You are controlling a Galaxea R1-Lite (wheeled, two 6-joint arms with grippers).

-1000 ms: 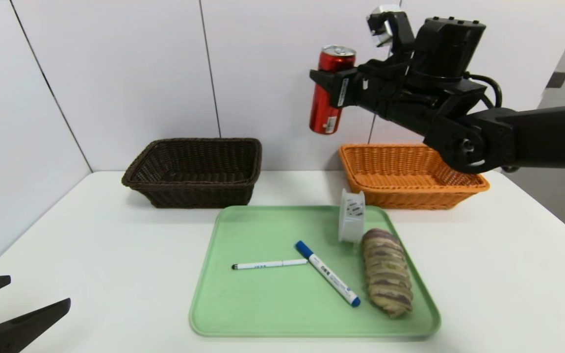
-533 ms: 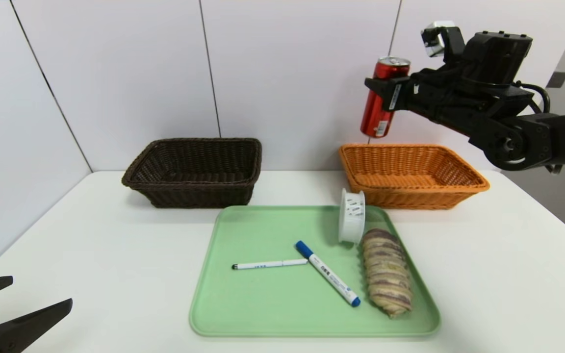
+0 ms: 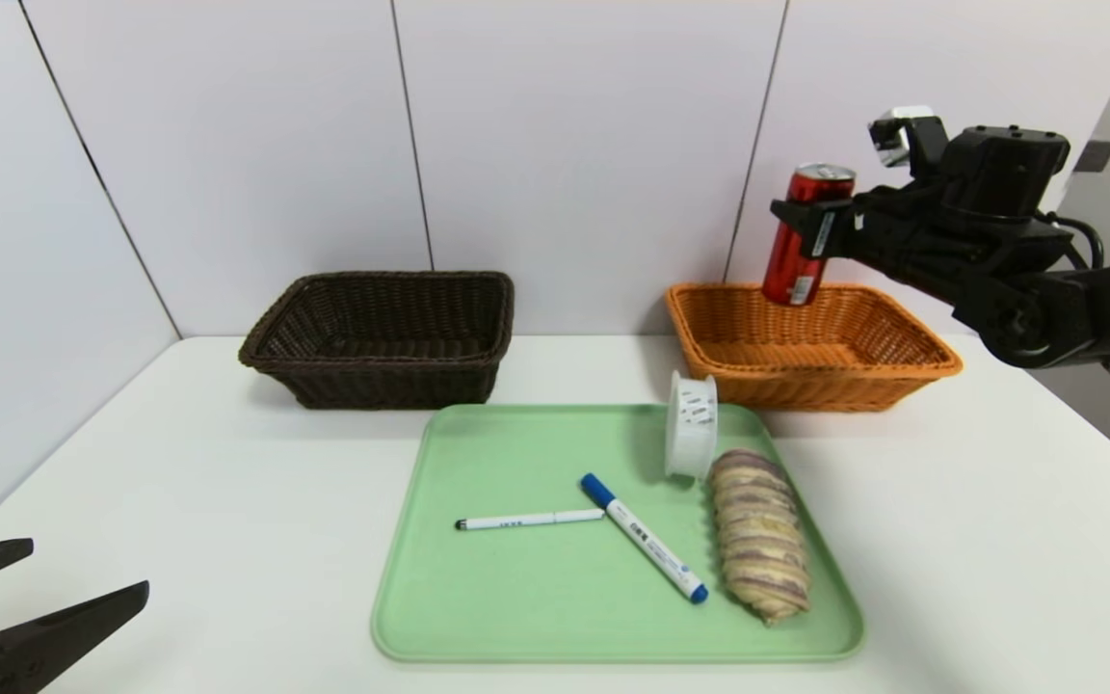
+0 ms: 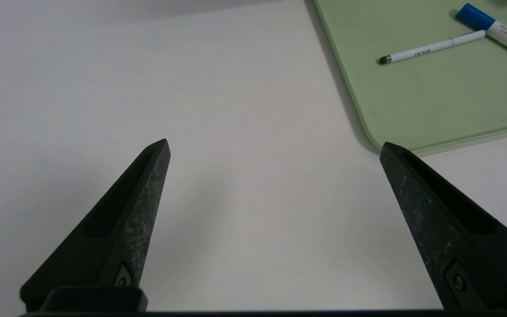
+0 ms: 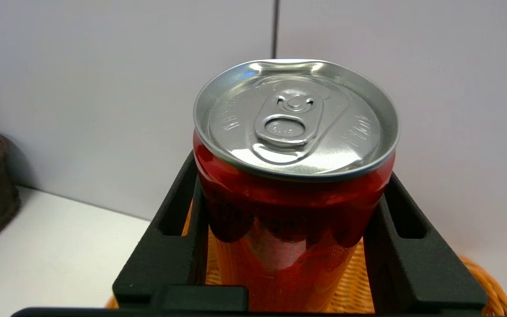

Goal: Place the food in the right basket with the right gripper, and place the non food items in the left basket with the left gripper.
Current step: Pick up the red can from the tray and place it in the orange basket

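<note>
The robot's right gripper needs to release the red drink can upright inside the orange basket (image 3: 779, 360), just behind the basket's front rim.
My right gripper (image 3: 810, 226) is shut on a red drink can (image 3: 798, 236) and holds it upright in the air over the back of the orange basket (image 3: 911, 368). In the right wrist view the can (image 5: 295, 176) fills the space between the two black fingers (image 5: 170, 229). On the green tray (image 3: 536, 617) lie a striped bread loaf (image 3: 759, 535), a white tape roll (image 3: 691, 424), a blue-capped marker (image 3: 645, 537) and a thin white pen (image 3: 528, 520). The dark brown basket (image 3: 382, 337) stands at the back left. My left gripper (image 3: 44, 602) hangs open at the front left, over bare table.
The white table (image 3: 179, 501) ends at a wall right behind both baskets. In the left wrist view the tray's corner (image 4: 381, 141) lies just beyond one of my fingers, with the pen (image 4: 429, 46) and marker (image 4: 495, 31) farther off.
My right arm has carried the can to the right and downward, from above the gap between the baskets to over the orange basket. The left arm has barely moved.
</note>
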